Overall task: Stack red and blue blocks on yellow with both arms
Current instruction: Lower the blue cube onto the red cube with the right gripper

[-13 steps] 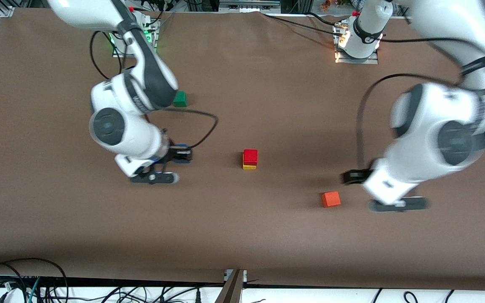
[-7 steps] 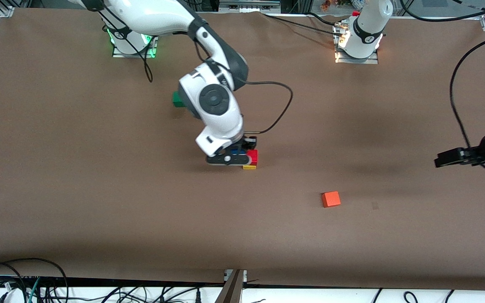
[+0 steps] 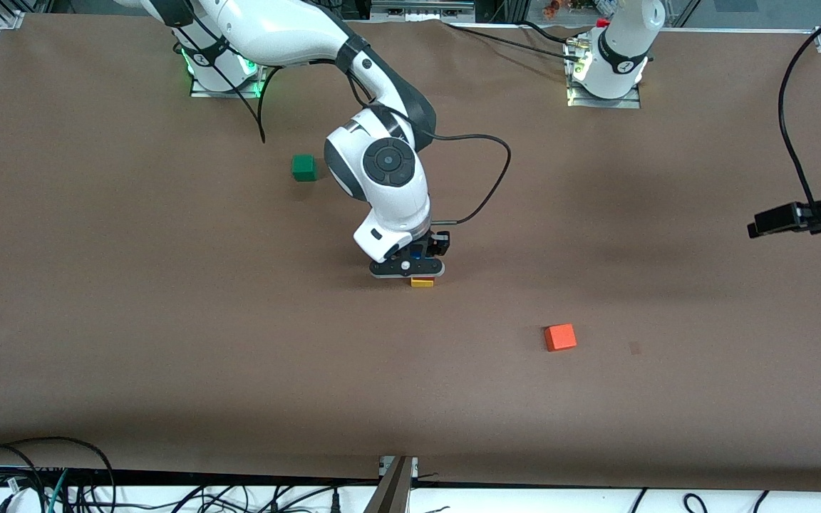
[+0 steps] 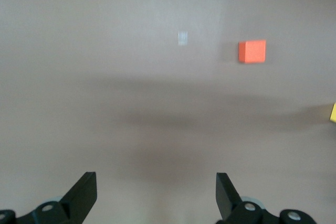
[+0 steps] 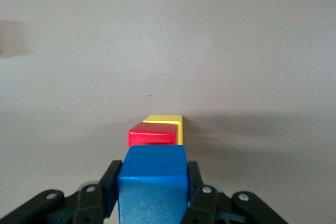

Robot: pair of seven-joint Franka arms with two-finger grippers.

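Note:
The robot's right gripper will let go of the blue cube on top of the red cube (image 3: 421, 264) (image 5: 152, 144), so that the blue cube becomes the stack's highest block.
The red cube (image 5: 152, 135) sits on the yellow cube (image 5: 164, 120) in the middle of the table. In the front view only the yellow cube (image 3: 422, 283) shows under the hand. My right gripper (image 3: 416, 262) is shut on the blue cube (image 5: 152, 182) and holds it right over the red cube; I cannot tell whether they touch. My left gripper (image 4: 156, 195) is open and empty over bare table at the left arm's end.
An orange cube (image 3: 560, 337) lies nearer to the front camera than the stack, toward the left arm's end; it also shows in the left wrist view (image 4: 252, 51). A green cube (image 3: 303, 167) lies near the right arm's base.
My right gripper has carried the blue cube from the right arm's end to over the red cube. My left arm has pulled back from near the orange cube to its end of the table.

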